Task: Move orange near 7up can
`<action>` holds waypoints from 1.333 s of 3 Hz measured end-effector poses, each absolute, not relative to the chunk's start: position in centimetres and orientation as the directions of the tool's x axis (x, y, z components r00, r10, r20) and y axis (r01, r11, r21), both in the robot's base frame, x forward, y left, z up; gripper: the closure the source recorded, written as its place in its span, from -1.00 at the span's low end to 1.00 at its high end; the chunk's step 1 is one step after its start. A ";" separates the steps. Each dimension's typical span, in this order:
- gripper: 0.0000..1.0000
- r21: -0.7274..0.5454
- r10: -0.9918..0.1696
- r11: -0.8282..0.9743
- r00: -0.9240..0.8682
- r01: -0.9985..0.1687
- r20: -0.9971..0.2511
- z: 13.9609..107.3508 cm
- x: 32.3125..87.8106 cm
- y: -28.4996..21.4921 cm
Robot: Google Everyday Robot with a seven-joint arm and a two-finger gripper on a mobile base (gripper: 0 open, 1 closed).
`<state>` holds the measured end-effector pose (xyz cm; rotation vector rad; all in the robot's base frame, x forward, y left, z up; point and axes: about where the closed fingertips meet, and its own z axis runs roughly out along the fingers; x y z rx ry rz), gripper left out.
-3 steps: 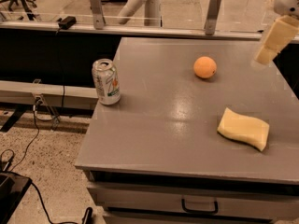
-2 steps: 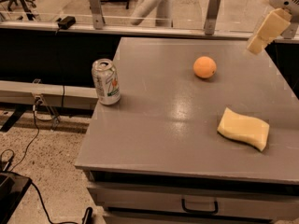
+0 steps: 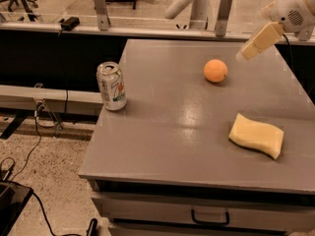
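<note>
Next, my gripper goes to the orange's side [image 3: 221,70] facing away from the 7up can and closes there.
The orange [image 3: 215,70] sits on the grey table [image 3: 162,132], towards the back and right of the middle. The 7up can [image 3: 111,86] stands upright near the table's left edge, well to the left of the orange and a little nearer the front. My gripper [image 3: 250,49] hangs in the air at the upper right, on the end of the white arm [image 3: 294,6]. It is above the table, to the right of the orange and slightly behind it, and it touches nothing.
A pale yellow wavy sponge [image 3: 256,135] lies at the right front of the table. A rail with metal posts [image 3: 101,6] runs behind the table. Cables [image 3: 29,151] lie on the floor at the left. A drawer handle [image 3: 210,217] shows below the table's front edge.
My gripper has moved left, closer to the orange. The orange, the can and the sponge have not moved.
</note>
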<state>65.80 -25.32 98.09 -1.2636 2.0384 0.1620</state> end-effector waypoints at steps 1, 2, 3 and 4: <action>-1.00 -0.219 -0.688 0.533 -0.269 -0.817 -0.674 95.1 67.2 -24.6; -1.00 -0.200 -0.670 0.536 -0.269 -0.820 -0.692 92.6 68.2 -23.9; -1.00 -0.179 -0.652 0.536 -0.269 -0.825 -0.709 90.7 68.9 -23.5; -1.00 -0.155 -0.636 0.537 -0.277 -0.829 -0.721 89.1 69.5 -23.1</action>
